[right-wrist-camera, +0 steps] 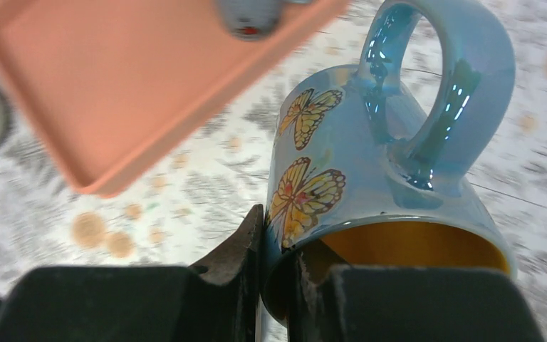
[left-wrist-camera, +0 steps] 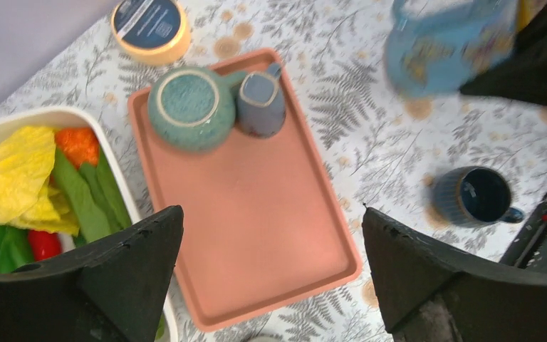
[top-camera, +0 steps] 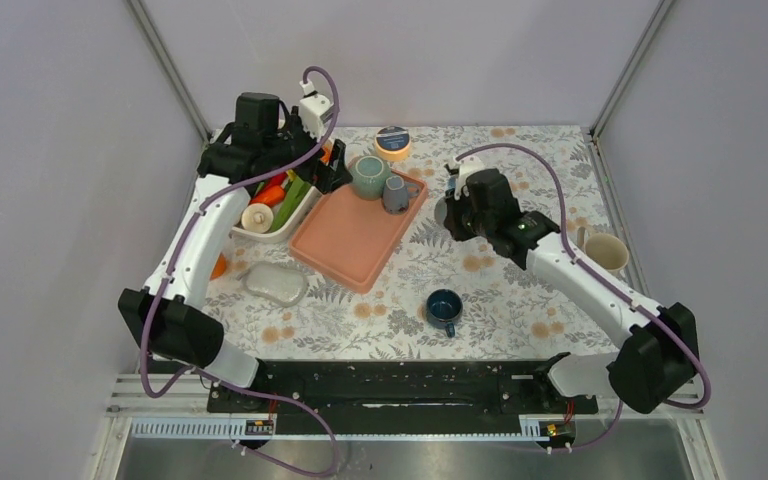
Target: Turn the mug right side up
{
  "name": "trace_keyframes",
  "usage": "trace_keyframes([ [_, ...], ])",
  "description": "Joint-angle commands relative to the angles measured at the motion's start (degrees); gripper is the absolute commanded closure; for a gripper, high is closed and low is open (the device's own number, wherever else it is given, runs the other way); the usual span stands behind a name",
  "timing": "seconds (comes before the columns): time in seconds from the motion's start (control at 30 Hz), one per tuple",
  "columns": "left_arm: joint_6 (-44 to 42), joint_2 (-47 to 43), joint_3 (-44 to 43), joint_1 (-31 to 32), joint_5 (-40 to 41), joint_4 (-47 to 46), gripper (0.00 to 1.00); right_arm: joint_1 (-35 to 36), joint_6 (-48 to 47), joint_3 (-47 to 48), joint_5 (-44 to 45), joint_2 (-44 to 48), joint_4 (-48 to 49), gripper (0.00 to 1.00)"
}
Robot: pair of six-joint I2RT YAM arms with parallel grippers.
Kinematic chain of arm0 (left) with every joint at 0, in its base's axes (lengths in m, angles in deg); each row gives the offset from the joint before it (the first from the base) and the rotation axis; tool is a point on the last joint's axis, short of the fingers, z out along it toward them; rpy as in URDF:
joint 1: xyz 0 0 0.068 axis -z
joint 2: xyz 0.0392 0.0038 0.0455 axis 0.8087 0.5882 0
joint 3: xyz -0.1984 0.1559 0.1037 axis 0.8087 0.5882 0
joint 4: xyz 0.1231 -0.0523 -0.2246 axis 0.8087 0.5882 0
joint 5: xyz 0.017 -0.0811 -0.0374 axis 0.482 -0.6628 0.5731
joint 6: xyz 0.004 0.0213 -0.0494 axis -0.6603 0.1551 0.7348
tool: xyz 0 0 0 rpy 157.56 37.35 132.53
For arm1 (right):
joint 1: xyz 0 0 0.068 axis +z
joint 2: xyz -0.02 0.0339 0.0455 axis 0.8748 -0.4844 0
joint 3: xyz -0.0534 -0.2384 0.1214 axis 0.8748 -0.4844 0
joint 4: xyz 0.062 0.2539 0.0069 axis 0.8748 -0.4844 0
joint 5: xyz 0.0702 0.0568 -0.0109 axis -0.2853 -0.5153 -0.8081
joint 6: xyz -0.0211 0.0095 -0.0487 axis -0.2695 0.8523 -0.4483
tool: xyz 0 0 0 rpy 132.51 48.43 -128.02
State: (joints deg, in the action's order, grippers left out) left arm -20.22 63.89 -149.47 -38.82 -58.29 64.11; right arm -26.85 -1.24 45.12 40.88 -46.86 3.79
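Next, my right gripper sets the light blue mug down on the open table (top-camera: 557,199) just past the beige mug. The light blue mug is now lifted off the table.
A light blue mug with yellow butterflies (right-wrist-camera: 370,142) is gripped by its rim in my right gripper (right-wrist-camera: 274,239), one finger outside the wall and one inside the yellow interior. It is lifted off the table with its mouth toward the wrist and its handle (right-wrist-camera: 441,85) on the upper side. It appears blurred in the left wrist view (left-wrist-camera: 445,46). In the top view my right gripper (top-camera: 452,212) hangs just right of the pink tray (top-camera: 345,250). My left gripper (left-wrist-camera: 271,210) is open and empty above the tray, also seen in the top view (top-camera: 328,165).
On the tray's far end a teal mug (top-camera: 369,176) stands upside down beside a small grey cup (top-camera: 395,194). A white bin of vegetables (top-camera: 275,205) is at its left. A dark blue cup (top-camera: 444,309), a beige mug (top-camera: 607,252), an orange-rimmed tin (top-camera: 392,141) and a clear dish (top-camera: 274,284) are on the table.
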Motion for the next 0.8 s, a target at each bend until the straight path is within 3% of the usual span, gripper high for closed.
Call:
trace_keyframes([
  [0.0, -4.92, -1.80, 3.49, -0.43, 5.73, -1.51, 0.01, -5.97, -6.21, 9.46, 10.05, -3.03, -3.61, 1.00],
  [0.3, -11.08, -1.31, 9.99, -0.57, 10.50, -1.48, 0.01, -21.83, -12.89, 29.21, 18.13, -25.85, -17.08, 1.00],
  [0.5, -13.62, 0.54, 10.61, -0.59, 10.24, 0.01, 0.01, -30.69, -12.55, 43.58, 12.26, -39.47, -26.01, 1.00],
  [0.77, -15.15, 5.59, 7.19, 0.25, 8.34, 1.24, 0.01, -36.94, -12.06, 52.22, 5.23, -49.98, -31.08, 1.00],
])
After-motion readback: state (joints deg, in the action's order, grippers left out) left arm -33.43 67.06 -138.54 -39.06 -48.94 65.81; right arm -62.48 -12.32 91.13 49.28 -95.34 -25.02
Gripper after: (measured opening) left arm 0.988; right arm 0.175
